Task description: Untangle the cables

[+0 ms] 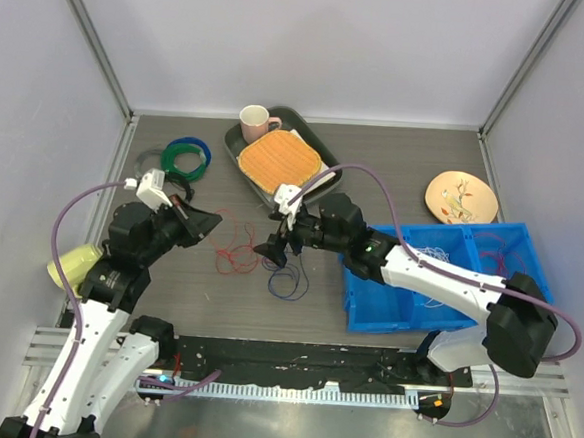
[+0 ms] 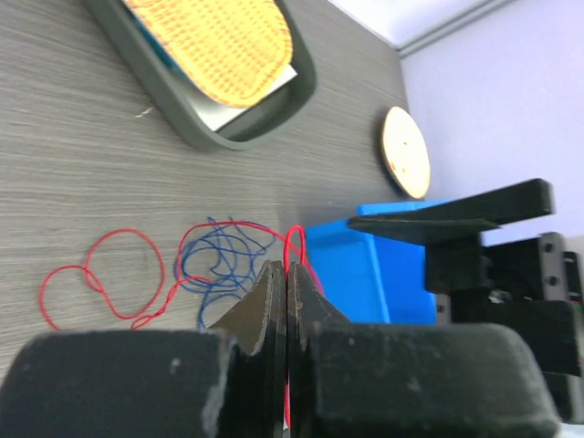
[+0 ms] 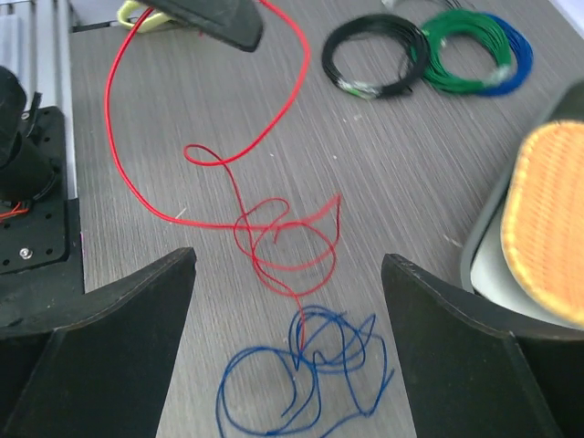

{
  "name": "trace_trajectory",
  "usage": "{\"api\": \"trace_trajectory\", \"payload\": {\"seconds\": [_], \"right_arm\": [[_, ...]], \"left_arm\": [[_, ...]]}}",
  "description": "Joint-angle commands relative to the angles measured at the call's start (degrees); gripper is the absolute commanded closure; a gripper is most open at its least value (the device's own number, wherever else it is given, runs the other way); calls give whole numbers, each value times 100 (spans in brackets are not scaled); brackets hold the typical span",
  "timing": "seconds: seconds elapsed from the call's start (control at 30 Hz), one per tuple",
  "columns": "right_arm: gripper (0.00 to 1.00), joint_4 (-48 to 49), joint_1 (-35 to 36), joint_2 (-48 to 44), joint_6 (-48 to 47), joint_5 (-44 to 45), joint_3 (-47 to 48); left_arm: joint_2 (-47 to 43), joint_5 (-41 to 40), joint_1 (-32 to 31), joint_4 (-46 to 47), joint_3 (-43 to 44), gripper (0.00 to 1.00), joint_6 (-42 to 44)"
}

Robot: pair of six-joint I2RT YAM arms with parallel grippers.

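Note:
The robot's right gripper will next go to the red cable's sharp bend (image 1: 248, 230) (image 3: 337, 201), on the side of its loops toward the dark tray, and close there.
A thin red cable (image 1: 234, 253) lies in loops on the table left of centre. A blue cable (image 1: 289, 280) lies tangled beside it, touching the red one but separate from it. My left gripper (image 1: 198, 220) is shut on one end of the red cable (image 2: 294, 245), lifted well off the table; the strand shows between its jaws (image 2: 287, 266). My right gripper (image 1: 275, 248) is open and hovers over the tangle (image 3: 287, 263); the red loops (image 3: 278, 239) and blue loops (image 3: 310, 379) lie below it, between its fingers. White strands (image 1: 431, 257) lie in the blue bin.
A blue bin (image 1: 519, 245) stands at the right. A dark tray (image 1: 313, 140) with an orange cloth (image 1: 279, 161) and a pink mug (image 1: 256, 123) is at the back. Black, green and blue coils (image 1: 184, 157) lie back left. A plate (image 1: 461, 198) is back right.

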Motion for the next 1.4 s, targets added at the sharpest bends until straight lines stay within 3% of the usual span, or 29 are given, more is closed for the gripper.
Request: {"api": "trace_trajectory", "payload": {"seconds": [0.0,0.3,0.57,0.67,0.7,0.8,1.03,1.13,1.2,1.23,1.27,1.37], "right_arm": [[11,1447,118,369,-579,-878,-314],[11,2818,259,1985,-61,-1047,124],[15,3163,523,3015,203,-662,625],[33,3321,523,3130,414,-511,626],[58,3399,514,3112,501,-467,573],[99,3383,523,2919,686,-266,485],[99,3391,506,1743,792,972,72],[99,3409,497,1092,792,1368,-60],[99,3120,488,689,757,1597,89],[99,2954,471,565,722,1964,194],[99,2761,462,476,609,2185,430],[99,2066,392,212,398,3027,992]], "left_arm": [[-83,588,-28,-121,505,100,-13],[-118,747,-19,-218,709,100,-21],[-154,597,-28,-297,734,100,-30],[-232,484,-19,-472,761,100,5],[-268,448,-19,-525,752,100,14],[-443,150,-19,-700,717,100,-4],[-935,-431,-28,-1158,752,100,-21],[-1120,-703,-19,-1378,744,87,-39],[-1226,-687,-19,-1413,709,56,-30],[-1252,-651,-28,-1405,656,33,-30],[-1278,-625,-19,-1387,621,22,-56],[-1358,-607,-19,-1317,489,0,-100]]}}
